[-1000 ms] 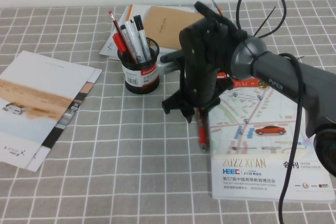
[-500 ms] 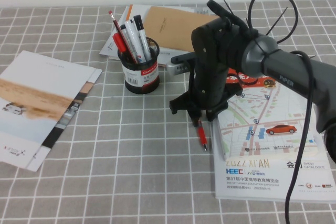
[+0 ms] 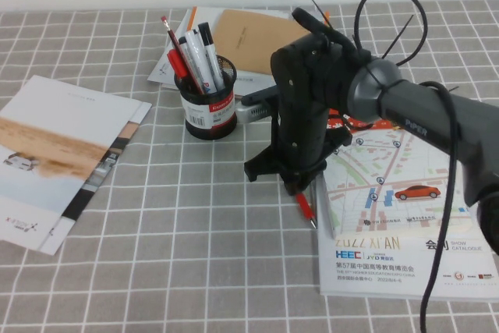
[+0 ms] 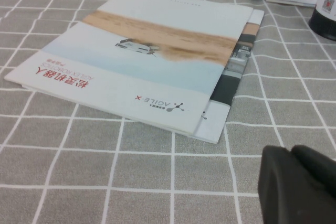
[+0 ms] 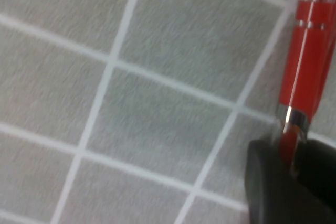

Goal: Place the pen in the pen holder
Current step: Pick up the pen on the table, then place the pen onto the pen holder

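The robot's right gripper will put the red pen in the pen holder (image 3: 198,76) between the red stick and white markers.
The red pen (image 3: 306,209) lies slanted on the checked cloth beside the catalogue; only its lower part sticks out below my right gripper (image 3: 297,185). In the right wrist view the pen's red barrel (image 5: 307,51) runs in between the two black fingertips (image 5: 268,182), and the right gripper (image 5: 289,153) is shut on it. The black mesh pen holder (image 3: 210,111), with a red-and-white label, stands to the left and farther back, holding white markers and a red stick. My left gripper (image 4: 293,151) is shut and empty, low over the cloth near a brochure; it does not show in the high view.
An education expo catalogue (image 3: 405,239) lies right of the pen. A brown notebook (image 3: 249,37) and papers lie behind the holder. A white brochure (image 3: 54,154) lies at the left and shows in the left wrist view (image 4: 147,61). The holder's edge (image 4: 326,17) shows there too.
My right gripper swung right, then back left and a little nearer. The pen's free end slid slightly right and nearer with it. The catalogue shifted to the right.
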Robot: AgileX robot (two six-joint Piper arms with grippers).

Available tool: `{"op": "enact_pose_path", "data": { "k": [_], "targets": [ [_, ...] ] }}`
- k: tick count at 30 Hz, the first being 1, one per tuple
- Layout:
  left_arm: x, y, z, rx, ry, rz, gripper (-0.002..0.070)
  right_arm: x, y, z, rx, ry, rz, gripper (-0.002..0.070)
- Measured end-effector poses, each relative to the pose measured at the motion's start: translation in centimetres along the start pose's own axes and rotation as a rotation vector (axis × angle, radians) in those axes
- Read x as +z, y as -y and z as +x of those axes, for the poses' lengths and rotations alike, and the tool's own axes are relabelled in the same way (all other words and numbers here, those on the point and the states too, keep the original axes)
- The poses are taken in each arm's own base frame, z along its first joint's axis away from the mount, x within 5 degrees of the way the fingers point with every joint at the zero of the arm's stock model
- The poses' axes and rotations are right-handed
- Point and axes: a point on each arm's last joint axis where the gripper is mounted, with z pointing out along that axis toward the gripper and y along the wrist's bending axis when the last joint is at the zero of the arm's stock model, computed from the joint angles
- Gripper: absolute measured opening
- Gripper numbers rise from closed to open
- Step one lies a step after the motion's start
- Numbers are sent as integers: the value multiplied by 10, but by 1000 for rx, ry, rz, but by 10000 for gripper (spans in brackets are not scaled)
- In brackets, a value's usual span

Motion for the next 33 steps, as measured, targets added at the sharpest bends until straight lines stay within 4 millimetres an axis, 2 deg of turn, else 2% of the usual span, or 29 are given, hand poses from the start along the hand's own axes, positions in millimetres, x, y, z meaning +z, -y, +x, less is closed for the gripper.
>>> {"op": "enact_pose_path", "data": {
  "k": [3,9,11,14,19,20,24,29,33],
  "targets": [
    [0,0,0,0,0,0,-3,-16,-1,2,-10,24,4,62],
    [0,0,0,0,0,0,-3,-77,5,12,-15,182,-16,62],
    [0,0,0,0,0,0,-3,-93,8,19,-8,273,-41,62],
    [0,0,0,0,0,0,-3,-107,13,37,-5,398,-81,62],
    [0,0,0,0,0,0,-3,-111,23,80,20,577,-153,62],
    [0,0,0,0,0,0,-3,-107,23,86,37,613,-175,62],
    [0,0,0,0,0,0,-3,-101,26,110,114,911,-338,61],
    [0,0,0,0,0,0,-3,-99,21,109,116,1280,-528,61],
    [0,0,0,0,0,0,-3,-92,7,95,-19,1410,-604,61]
  ]
}}
